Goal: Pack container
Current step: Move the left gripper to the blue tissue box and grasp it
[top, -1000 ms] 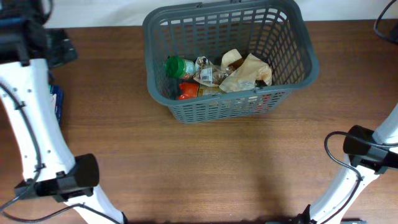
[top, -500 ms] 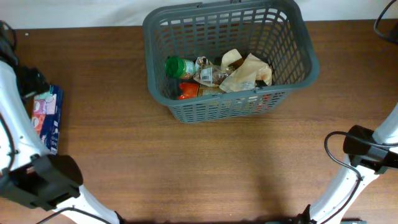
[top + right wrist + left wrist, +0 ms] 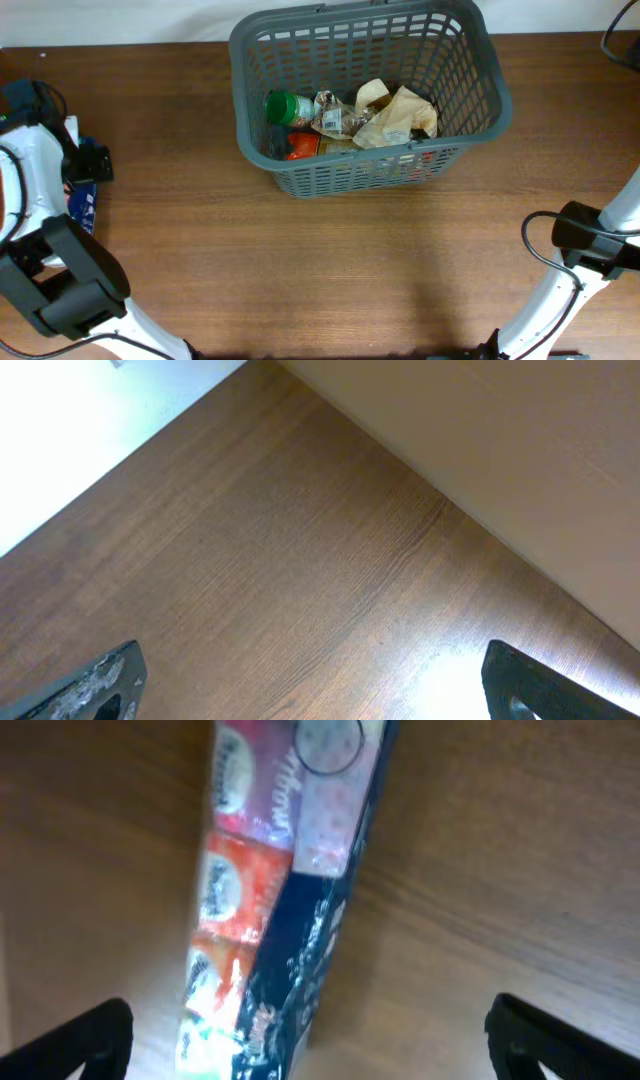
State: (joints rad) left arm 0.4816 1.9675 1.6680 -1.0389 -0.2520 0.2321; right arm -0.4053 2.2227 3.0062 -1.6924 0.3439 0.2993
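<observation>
My left gripper closes next across the middle of the dark blue packet (image 3: pixel 77 193) (image 3: pixel 245 890), at the packet's red panel under the purple one.
The dark grey slotted container (image 3: pixel 470 45) stands at the back middle of the table. It holds a green-capped bottle (image 3: pixel 288 107), crumpled tan and clear wrappers (image 3: pixel 385 118) and something red (image 3: pixel 300 146). A dark blue packet with red, pink and green panels (image 3: pixel 270 920) lies flat at the table's left edge (image 3: pixel 82 205). My left gripper (image 3: pixel 305 1040) is open, its fingertips spread either side of the packet, just above it. In the overhead view the left wrist (image 3: pixel 85 165) covers most of the packet. My right gripper (image 3: pixel 315 685) is open and empty over bare table.
The right arm's base (image 3: pixel 590 245) stands at the table's near edge. A pale wall (image 3: pixel 520 450) runs along the table's edge in the right wrist view. The wooden tabletop (image 3: pixel 330 270) stretches in front of the container.
My left arm has swung from the back left corner down over the packet. The packet was partly uncovered half a second ago and is now mostly hidden under the wrist. The right arm has not moved.
</observation>
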